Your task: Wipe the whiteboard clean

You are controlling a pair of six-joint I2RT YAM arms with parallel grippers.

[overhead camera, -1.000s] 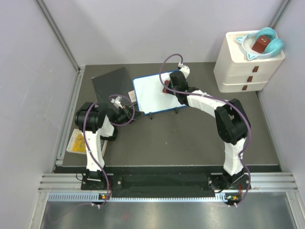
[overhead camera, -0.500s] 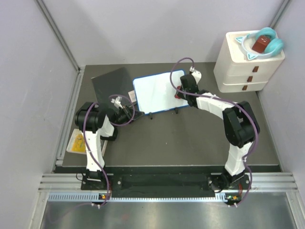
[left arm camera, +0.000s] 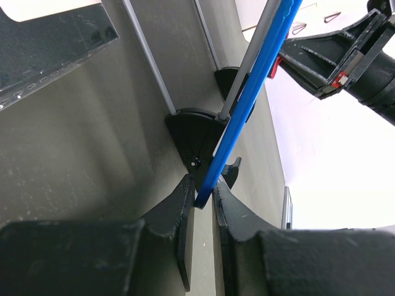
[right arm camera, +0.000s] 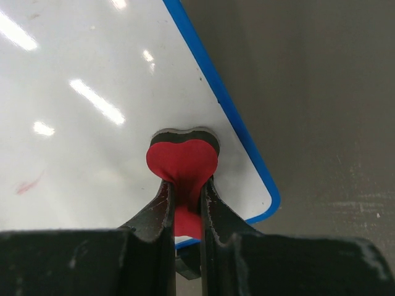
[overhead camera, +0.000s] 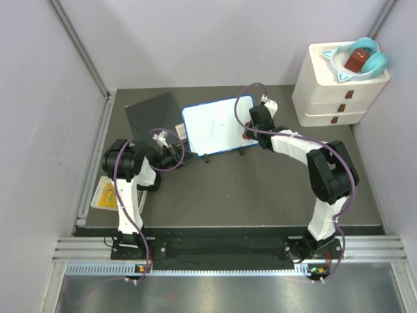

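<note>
Next, my right gripper sets the red bone-shaped eraser down on the bare table (overhead camera: pixel 262 169) in front of the near corner of the whiteboard.
The whiteboard (overhead camera: pixel 210 124), white with a thin blue rim, stands tilted on black feet mid-table. My left gripper (overhead camera: pixel 177 152) is shut on its lower left corner; in the left wrist view the blue rim (left arm camera: pixel 247 105) runs down between my left gripper's (left arm camera: pixel 202 197) fingers. My right gripper (overhead camera: pixel 250 132) is shut on a red bone-shaped eraser (right arm camera: pixel 182 161) and presses it on the board face (right arm camera: pixel 92 92) near the lower right corner. In the right wrist view, my right gripper (right arm camera: pixel 185 188) pinches the eraser's middle. A faint red mark (right arm camera: pixel 28 185) shows on the board to the left.
A dark grey square sheet (overhead camera: pixel 153 115) lies to the left of the board. A white drawer unit (overhead camera: pixel 335 91) with teal headphones (overhead camera: pixel 360 57) on top stands at the back right. A yellow item (overhead camera: pixel 106 194) lies by the left rail.
My right gripper has slid the eraser rightward across the board, from its middle right to the right edge near the lower corner. The left arm and board have not moved.
</note>
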